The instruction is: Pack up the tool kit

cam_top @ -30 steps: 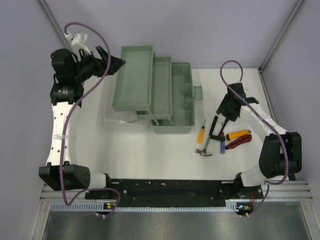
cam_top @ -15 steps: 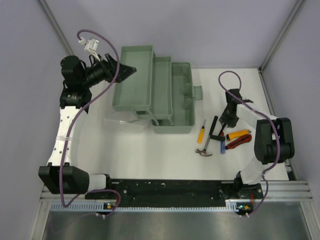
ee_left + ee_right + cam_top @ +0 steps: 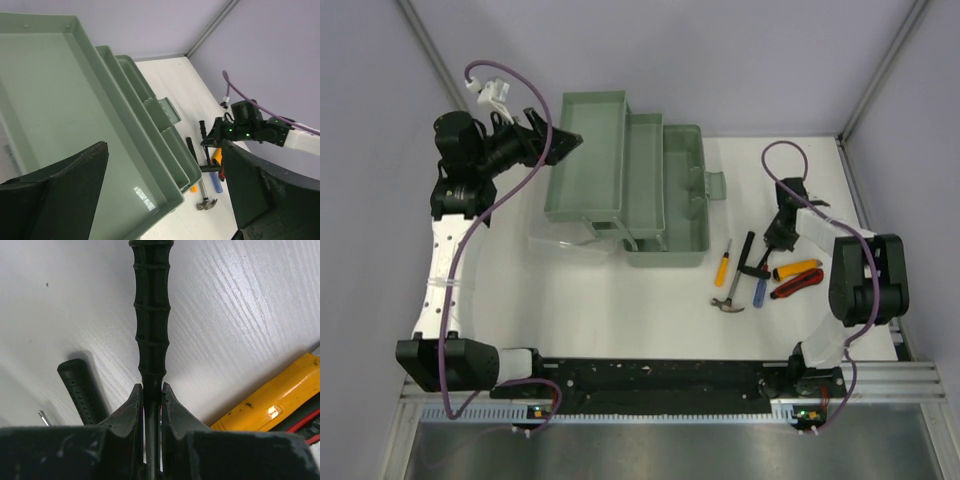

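I should lay the black ribbed tool, now low on the table, on the green toolbox's bottom (image 3: 660, 207) with my right gripper, lengthwise along the edge of the neighbouring tray.
The green toolbox (image 3: 665, 190) stands open at the back, its trays (image 3: 588, 155) fanned out to the left. My left gripper (image 3: 563, 140) is open and empty, above the far-left tray (image 3: 55, 100); in the left wrist view it (image 3: 165, 190) frames the trays. My right gripper (image 3: 777, 238) is low on the table, shut on a black ribbed tool handle (image 3: 151, 315); the jaws (image 3: 152, 392) pinch its thin neck. A hammer (image 3: 738, 280), a yellow screwdriver (image 3: 723, 264), a blue-handled tool (image 3: 763, 291), a yellow knife (image 3: 796, 268) and a red utility knife (image 3: 796, 285) lie around it.
The hammer's black grip (image 3: 82, 390) lies just left of my right fingers and the yellow knife (image 3: 280, 400) just right. A clear plastic lid (image 3: 560, 240) lies at the toolbox's front left. Purple walls close in on both sides.
My right gripper has dropped onto the tool pile, its arm folding in. My left gripper swung toward the toolbox, then drew back slightly.
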